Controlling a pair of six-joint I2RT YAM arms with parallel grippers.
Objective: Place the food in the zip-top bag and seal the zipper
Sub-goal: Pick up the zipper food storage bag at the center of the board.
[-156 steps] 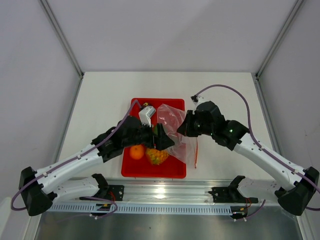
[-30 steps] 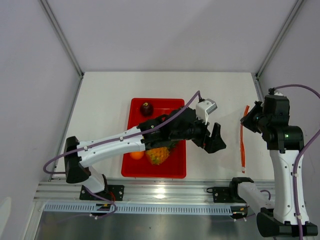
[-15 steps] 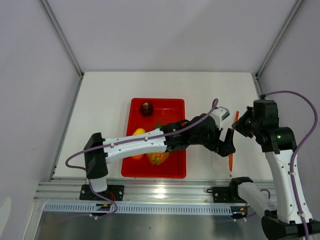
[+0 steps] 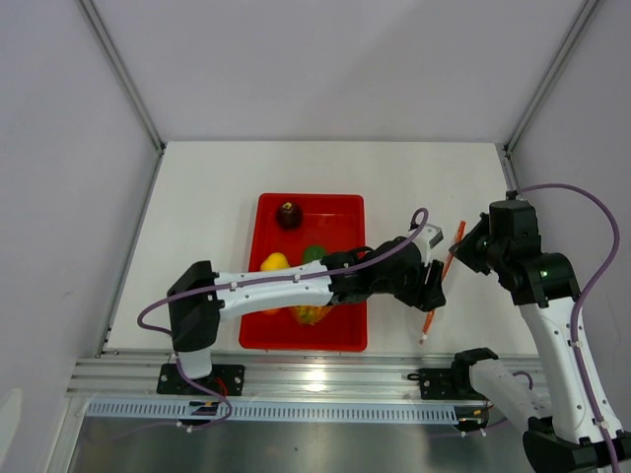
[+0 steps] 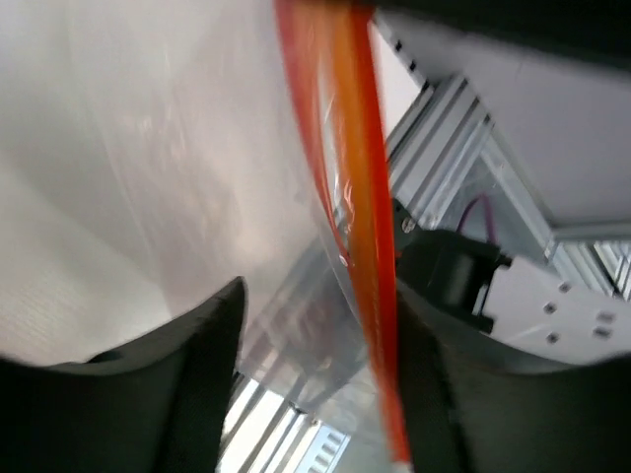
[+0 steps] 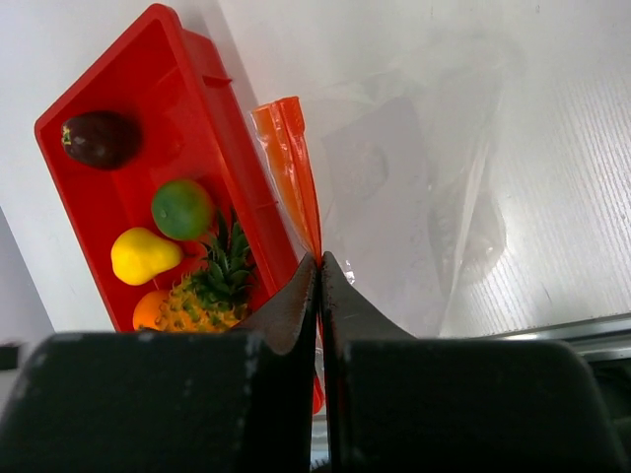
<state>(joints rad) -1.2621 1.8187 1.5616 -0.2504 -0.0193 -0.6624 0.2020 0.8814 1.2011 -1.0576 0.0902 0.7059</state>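
Note:
I can see my right gripper pinching both edges of the zipper together, so I should open it and take one zipper edge (image 6: pixel 296 133) while my left gripper holds the other.
The clear zip-top bag (image 6: pixel 414 187) hangs from its red-orange zipper (image 6: pixel 288 158). My right gripper (image 6: pixel 320 262) is shut on that zipper, at the strip's upper end in the top view. My left gripper (image 5: pixel 317 394) straddles the zipper (image 5: pixel 367 246) lower down, jaws apart, with the strip close to the right finger (image 5: pixel 444 374) and a gap on the other side. The food lies in the red tray (image 6: pixel 148 49): dark red fruit (image 6: pixel 97 138), green fruit (image 6: pixel 182 208), yellow pear (image 6: pixel 143 254), pineapple (image 6: pixel 202 296) and orange (image 6: pixel 148 310).
In the top view the left arm (image 4: pixel 296 284) reaches across the red tray (image 4: pixel 347 202) to the zipper (image 4: pixel 428 320), right of the tray. The right arm (image 4: pixel 552 296) stands at the table's right side. An aluminium rail (image 4: pixel 315 374) runs along the near edge.
My left gripper has reached right to the zipper strip and its jaws have narrowed around it. The right gripper has carried the strip well to the right and tilted it.

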